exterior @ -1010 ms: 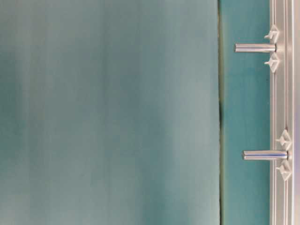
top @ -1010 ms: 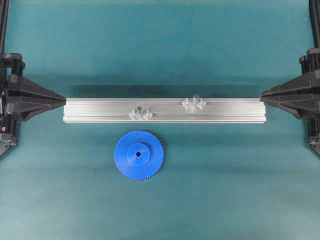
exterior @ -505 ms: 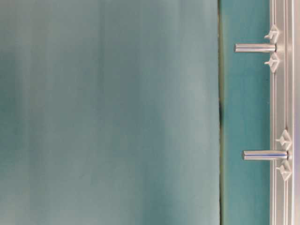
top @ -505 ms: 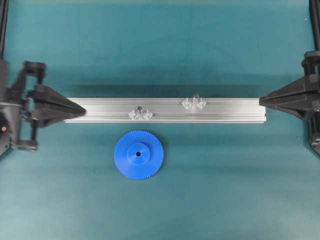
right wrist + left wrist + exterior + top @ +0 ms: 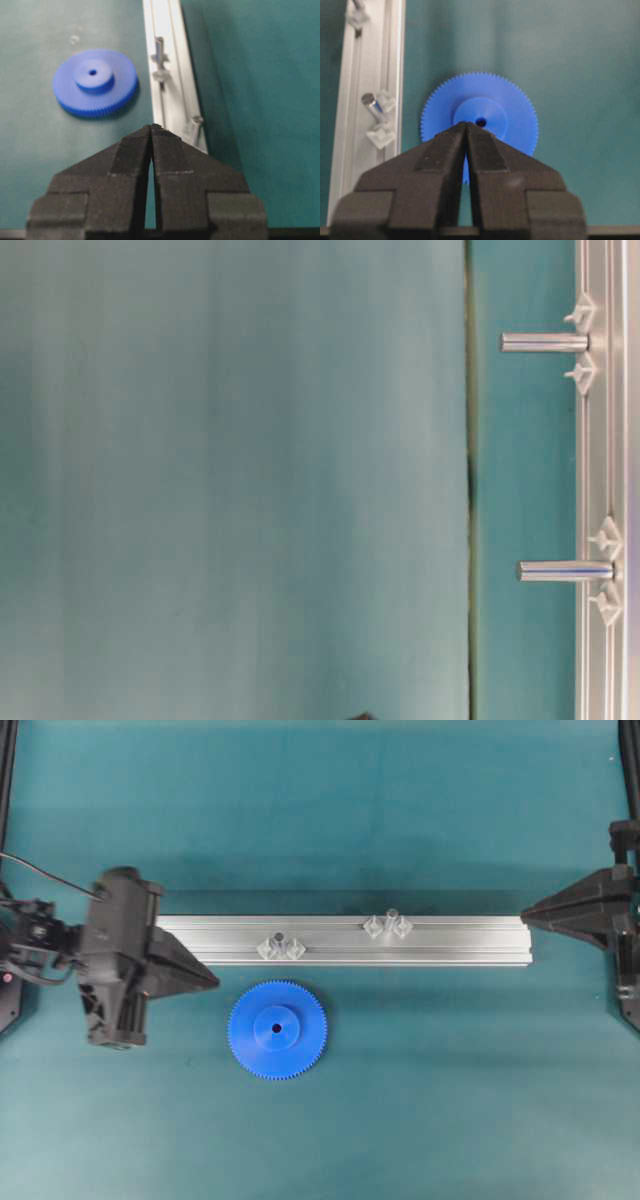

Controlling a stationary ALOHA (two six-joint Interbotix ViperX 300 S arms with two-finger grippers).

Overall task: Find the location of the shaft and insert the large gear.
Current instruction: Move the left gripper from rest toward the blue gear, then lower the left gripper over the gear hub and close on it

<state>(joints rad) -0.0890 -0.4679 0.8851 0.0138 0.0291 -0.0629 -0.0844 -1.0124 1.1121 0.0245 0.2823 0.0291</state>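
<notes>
The large gear's raised middle (image 5: pixel 276 1028) (image 5: pixel 480 120) is next for my left gripper, which should go there and close around the middle of the toothed gear.
The large gear (image 5: pixel 277 1029), a bright blue toothed disc with a raised hub, lies flat on the mat in front of the aluminium rail (image 5: pixel 450 942). Two upright grey pins (image 5: pixel 281 937) (image 5: pixel 391 914) stand on the rail, each between clear mounts; which one is the shaft I cannot tell. My left gripper (image 5: pixel 215 983) is shut and empty, its tip just left of the gear and a little above it. In the left wrist view the left gripper (image 5: pixel 466 123) points at the gear's hub (image 5: pixel 487 110). My right gripper (image 5: pixel 524 917) is shut and empty at the rail's right end.
The teal mat (image 5: pixel 450 1100) spreads all round the rail and gear. The table-level view shows both pins (image 5: pixel 545 342) (image 5: pixel 565 570) sticking out sideways from the rail (image 5: pixel 600 460). The right wrist view has the gear (image 5: pixel 95 82) left of the rail (image 5: pixel 172 75).
My left arm has swung from the rail's left end rightward and toward the front, ending close beside the gear. The right gripper has moved down and turned somewhat, while the gear and rail have stayed put.
</notes>
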